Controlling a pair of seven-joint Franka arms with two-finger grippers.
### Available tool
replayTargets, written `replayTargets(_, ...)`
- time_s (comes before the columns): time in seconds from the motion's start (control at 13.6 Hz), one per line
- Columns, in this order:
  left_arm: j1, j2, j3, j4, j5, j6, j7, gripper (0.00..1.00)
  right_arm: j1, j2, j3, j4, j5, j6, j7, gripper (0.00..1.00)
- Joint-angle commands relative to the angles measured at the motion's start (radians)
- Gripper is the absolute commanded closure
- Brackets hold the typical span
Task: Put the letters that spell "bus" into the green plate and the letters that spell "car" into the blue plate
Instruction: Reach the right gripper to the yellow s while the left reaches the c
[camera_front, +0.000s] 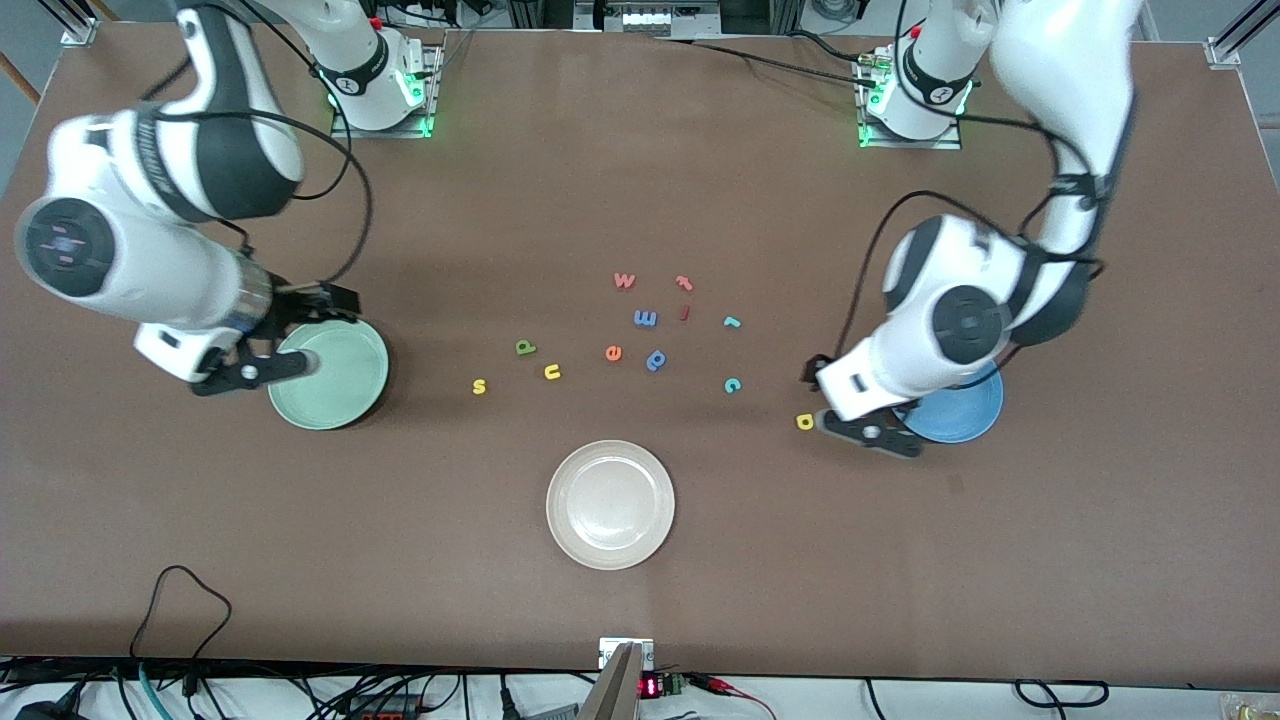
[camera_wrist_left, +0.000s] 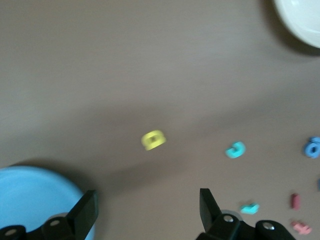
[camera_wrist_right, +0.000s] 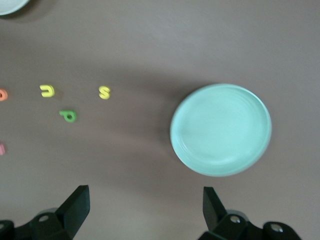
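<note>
I should close my right gripper on the sides of the yellow s (camera_front: 479, 386) (camera_wrist_right: 104, 92), the letter nearest the green plate.
The green plate (camera_front: 330, 376) (camera_wrist_right: 220, 129) lies at the right arm's end of the table and holds nothing. My right gripper (camera_front: 250, 373) (camera_wrist_right: 145, 207) hangs open over the plate's outer edge. The yellow s (camera_front: 479, 386) (camera_wrist_right: 104, 92), yellow u (camera_front: 552, 372) (camera_wrist_right: 47, 90) and dark green b (camera_front: 525, 347) (camera_wrist_right: 68, 115) lie on the table toward the middle. The blue plate (camera_front: 960, 410) (camera_wrist_left: 35, 200) lies at the left arm's end, partly under that arm. My left gripper (camera_front: 868, 432) (camera_wrist_left: 146, 210) is open, between the yellow a (camera_front: 805, 421) (camera_wrist_left: 153, 140) and the blue plate. The teal c (camera_front: 732, 385) (camera_wrist_left: 235, 149) and teal r (camera_front: 732, 321) (camera_wrist_left: 249, 208) lie nearby.
A cream-white plate (camera_front: 610, 505) sits nearest the front camera at mid-table. Stray letters lie in the middle: an orange e (camera_front: 613, 353), a blue p (camera_front: 656, 360), a blue m (camera_front: 645, 318), a red w (camera_front: 624, 280) and two small red pieces (camera_front: 684, 283).
</note>
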Motion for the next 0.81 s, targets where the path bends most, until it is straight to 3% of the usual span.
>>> replayTargets(0.0, -0.063, 0.137, 0.01, 0.117, -0.053, 0.105, -0.024, 0.14, 0.043, 0.029, -0.005, -0.071, -0.01, 0.141, 0.079, 0.0)
replayTargets(0.07, -0.091, 0.16, 0.01, 0.114, -0.055, 0.16, -0.024, 0.17, 0.069, 0.047, -0.006, -0.077, -0.01, 0.175, 0.099, 0.01)
replayTargets(0.22, -0.112, 0.197, 0.01, 0.114, -0.046, 0.19, -0.023, 0.24, 0.091, 0.079, -0.005, -0.086, -0.007, 0.228, 0.103, 0.23)
replayTargets(0.29, -0.125, 0.212, 0.01, 0.111, -0.044, 0.207, -0.023, 0.24, 0.091, 0.093, -0.005, -0.102, -0.002, 0.265, 0.119, 0.3)
replayTargets(0.74, -0.145, 0.225, 0.01, 0.051, -0.044, 0.195, -0.017, 0.25, 0.172, 0.193, -0.006, -0.181, -0.008, 0.512, 0.247, 0.32)
